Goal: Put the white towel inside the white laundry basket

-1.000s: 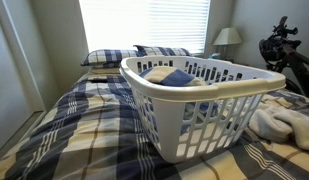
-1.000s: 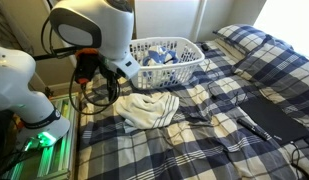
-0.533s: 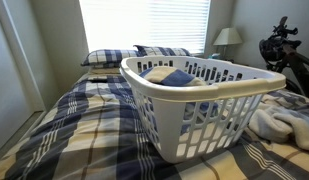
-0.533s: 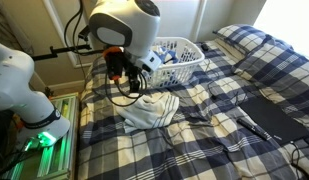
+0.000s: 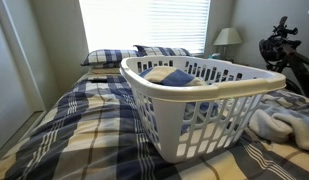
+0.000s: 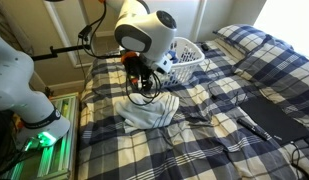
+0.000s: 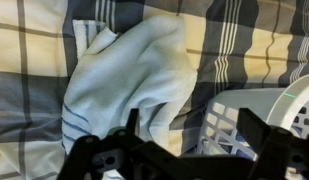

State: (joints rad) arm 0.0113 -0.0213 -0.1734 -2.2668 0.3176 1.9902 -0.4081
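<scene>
The white towel has a bunched side. Next, my gripper closes on the bunched side of the white towel (image 5: 268, 120) (image 7: 172, 88) nearest the white laundry basket.
The white towel (image 6: 149, 110) lies crumpled on the plaid bed, in front of the white laundry basket (image 6: 186, 57). It shows in the wrist view (image 7: 129, 75) and at the right edge of an exterior view (image 5: 284, 120). The basket (image 5: 194, 100) holds blue and white clothes; its corner shows in the wrist view (image 7: 269, 125). My gripper (image 6: 144, 85) hangs above the towel, beside the basket's near side. In the wrist view the gripper (image 7: 189, 135) is open and empty, its fingers wide apart over the towel's edge.
The bed is covered by a blue plaid blanket (image 6: 194, 140) with pillows (image 5: 124, 57) at the head. A dark flat object (image 6: 269, 110) lies on the bed. A lamp (image 5: 227, 38) and a window stand behind. The robot base (image 6: 24, 90) stands beside the bed.
My arm has shifted a short way over the bed and now sits over the towel. The towel and basket have not moved.
</scene>
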